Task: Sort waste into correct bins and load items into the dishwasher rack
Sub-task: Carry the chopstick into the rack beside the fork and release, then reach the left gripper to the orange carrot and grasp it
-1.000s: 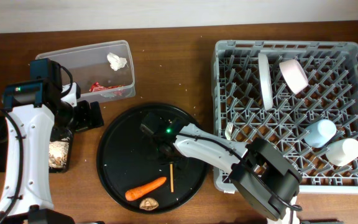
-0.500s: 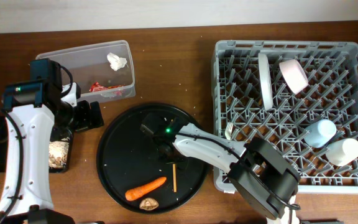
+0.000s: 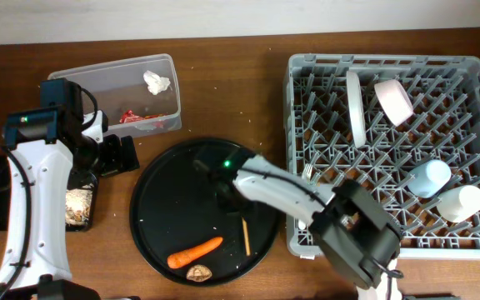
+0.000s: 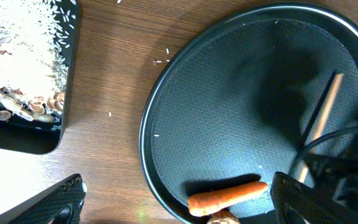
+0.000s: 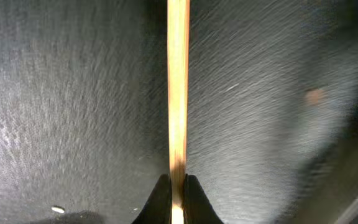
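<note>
Next, I move my left gripper next to the orange carrot beside the small brown lump and close it on the carrot's middle (image 3: pixel 195 253) (image 4: pixel 227 197).
A thin wooden chopstick (image 3: pixel 245 236) is held just above the round black tray (image 3: pixel 157 217). My right gripper (image 5: pixel 178 186) is shut around the middle of the chopstick (image 5: pixel 178 81). An orange carrot (image 3: pixel 195 252) and a small brown lump (image 3: pixel 198 272) rest at the tray's front. My left gripper (image 4: pixel 179 205) hangs open over the tray's left rim, nothing between its fingers, with the carrot (image 4: pixel 227 195) further right and toward the front. The grey dishwasher rack (image 3: pixel 390 242) holds a white plate (image 3: pixel 355 104), pink bowl (image 3: pixel 393 100), blue cup (image 3: pixel 430 177), cream cup (image 3: pixel 461 202) and white fork (image 3: pixel 307 174).
The clear tub (image 3: pixel 115 79) at the back left holds a crumpled tissue (image 3: pixel 156 82) and a red wrapper (image 3: pixel 136 117). A shallow black tray (image 4: pixel 42 134) with beige scraps (image 3: pixel 77 207) sits at the far left, beside the left arm.
My right gripper has closed onto the chopstick. The chopstick has shifted a little to the right over the round tray. The left arm has not moved.
</note>
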Tool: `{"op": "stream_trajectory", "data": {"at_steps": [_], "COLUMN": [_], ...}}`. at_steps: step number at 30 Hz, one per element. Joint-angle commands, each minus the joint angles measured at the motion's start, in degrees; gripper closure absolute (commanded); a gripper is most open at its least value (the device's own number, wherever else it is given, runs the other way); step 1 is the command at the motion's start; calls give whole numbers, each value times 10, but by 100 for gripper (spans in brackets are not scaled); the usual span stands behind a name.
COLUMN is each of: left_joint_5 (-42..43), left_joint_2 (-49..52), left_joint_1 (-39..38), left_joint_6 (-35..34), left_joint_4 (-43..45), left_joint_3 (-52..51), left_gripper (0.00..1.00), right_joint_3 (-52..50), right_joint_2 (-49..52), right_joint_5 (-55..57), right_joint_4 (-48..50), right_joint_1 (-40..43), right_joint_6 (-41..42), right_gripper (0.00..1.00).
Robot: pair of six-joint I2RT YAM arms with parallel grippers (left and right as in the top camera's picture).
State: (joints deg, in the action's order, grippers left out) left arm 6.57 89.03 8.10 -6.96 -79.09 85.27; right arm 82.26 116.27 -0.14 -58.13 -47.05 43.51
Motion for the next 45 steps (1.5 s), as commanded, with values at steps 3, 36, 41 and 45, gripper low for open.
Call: {"op": "stream_trajectory", "data": {"at_steps": [3, 36, 41, 45], "left_joint_5": [-4, -1, 4, 68], "left_joint_2": [1, 1, 1, 1], "left_joint_1": [-1, -1, -18, -57], "left_joint_6": [2, 1, 1, 1], "left_joint_4": [0, -12, -15, -12], "left_joint_3": [-3, -3, -21, -48], "left_gripper": [5, 5, 4, 1], "right_joint_3": [54, -89, -42, -42], "right_joint_2": [-106, -244, -316, -347], "right_joint_5": [58, 76, 95, 94], "right_joint_4": [-69, -42, -94, -147], "right_joint_1": [67, 217, 228, 271], "right_joint_6": [-13, -118, -118, -118], "right_gripper": [96, 61, 44, 41]}}
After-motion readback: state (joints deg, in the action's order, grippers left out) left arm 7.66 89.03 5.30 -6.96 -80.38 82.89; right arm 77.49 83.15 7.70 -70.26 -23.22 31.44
